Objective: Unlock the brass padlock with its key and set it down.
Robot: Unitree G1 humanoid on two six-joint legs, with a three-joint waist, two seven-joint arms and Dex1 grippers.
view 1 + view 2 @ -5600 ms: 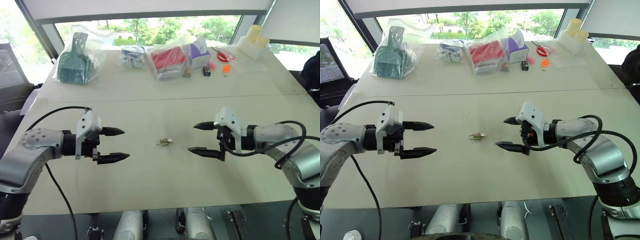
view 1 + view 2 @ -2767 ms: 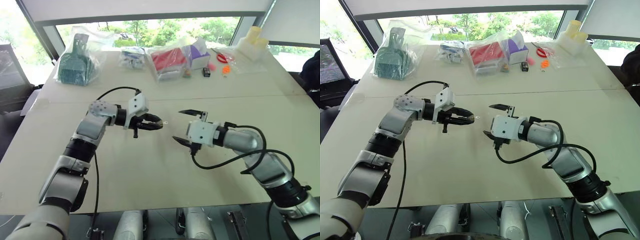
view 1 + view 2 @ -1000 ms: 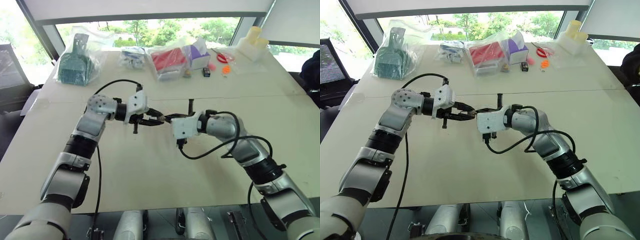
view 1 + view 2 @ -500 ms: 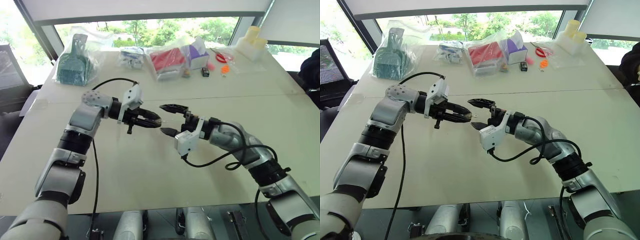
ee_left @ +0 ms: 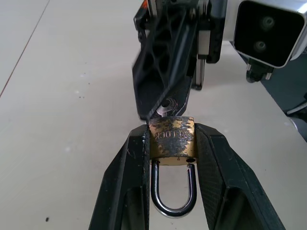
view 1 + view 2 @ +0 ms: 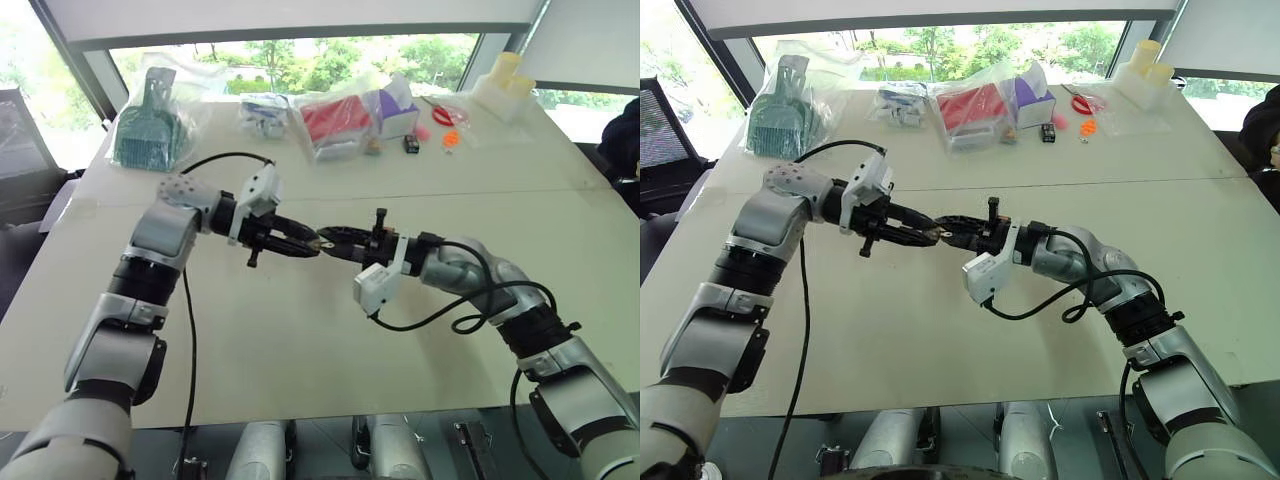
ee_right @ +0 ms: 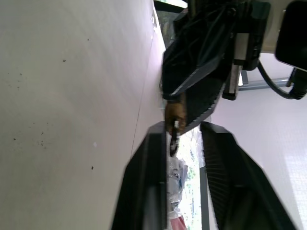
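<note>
The popped shackle is inside my left gripper's fingers; my right gripper should leave the key and take the padlock's body (image 5: 171, 138), freeing my left gripper to open the shackle.
My left gripper (image 5: 171, 129) is shut on the small brass padlock (image 5: 171, 138) and holds it by the body above the table (image 6: 300, 340). The silvery shackle (image 5: 172, 196) hangs open between that gripper's fingers, one leg out of its hole. The key (image 5: 168, 105) sticks out of the padlock's far end. From the opposite side my right gripper (image 6: 330, 238) meets the left one tip to tip at mid table. Its fingers (image 7: 153, 158) are drawn in on the key's head. In the right wrist view the key (image 7: 174, 138) lies against one finger, under the padlock (image 7: 175, 112).
Along the table's far edge lie a bagged green comb-like thing (image 6: 150, 125), a bagged red item (image 6: 335, 118), a purple box (image 6: 400, 105), red scissors (image 6: 445, 112) and a white container (image 6: 505, 85). A seam (image 6: 500, 190) crosses the table behind the arms.
Half a second ago the right gripper stood wide open just short of the padlock. Now its fingers have come together at the key. The left gripper has kept its hold and barely moved.
</note>
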